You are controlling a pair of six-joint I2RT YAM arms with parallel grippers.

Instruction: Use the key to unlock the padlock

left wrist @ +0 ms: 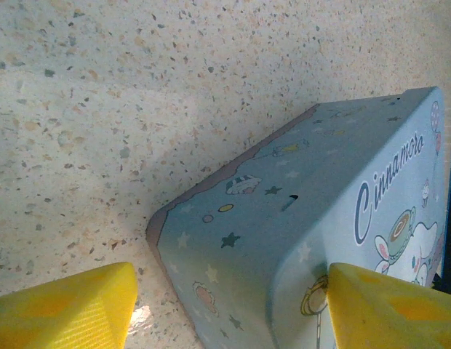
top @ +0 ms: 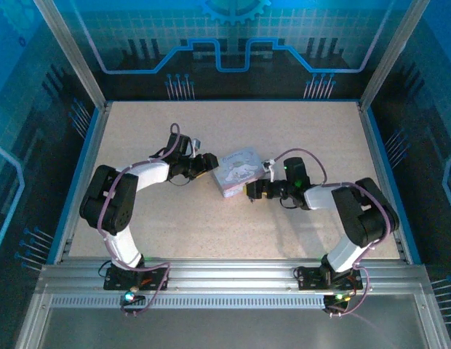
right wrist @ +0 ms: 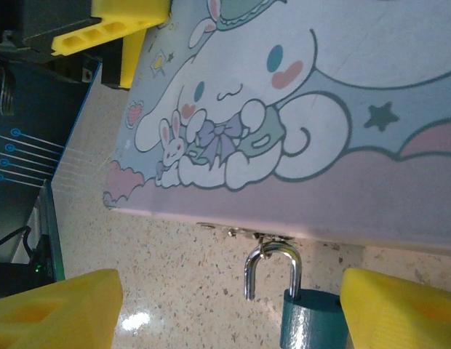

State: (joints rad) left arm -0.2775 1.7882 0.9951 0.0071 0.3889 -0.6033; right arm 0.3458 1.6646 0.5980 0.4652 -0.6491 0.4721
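Observation:
The padlock's open shackle hangs in the hasp and its body lies against a finger. My right gripper needs to shift, take the padlock (right wrist: 313, 318) and unhook it.
The padlock (right wrist: 313, 326) has a teal body and a silver shackle (right wrist: 273, 265) hooked through the hasp (right wrist: 254, 234) on the tin box (right wrist: 320, 109). One shackle leg stands free of the body. My right gripper (right wrist: 231, 287) is open, and the padlock body lies close against its right finger (right wrist: 400, 313). My left gripper (left wrist: 231, 283) is open astride a corner of the box (left wrist: 298, 240), with one finger over the lid and the other off to the side above the table. The key is hidden. Both grippers (top: 211, 163) (top: 253, 190) flank the box (top: 238, 169).
The speckled tabletop (top: 284, 225) is fenced by blue rails and glass walls (top: 400, 182). My left gripper's yellow fingers (right wrist: 116, 29) stand at the box's far end in the right wrist view.

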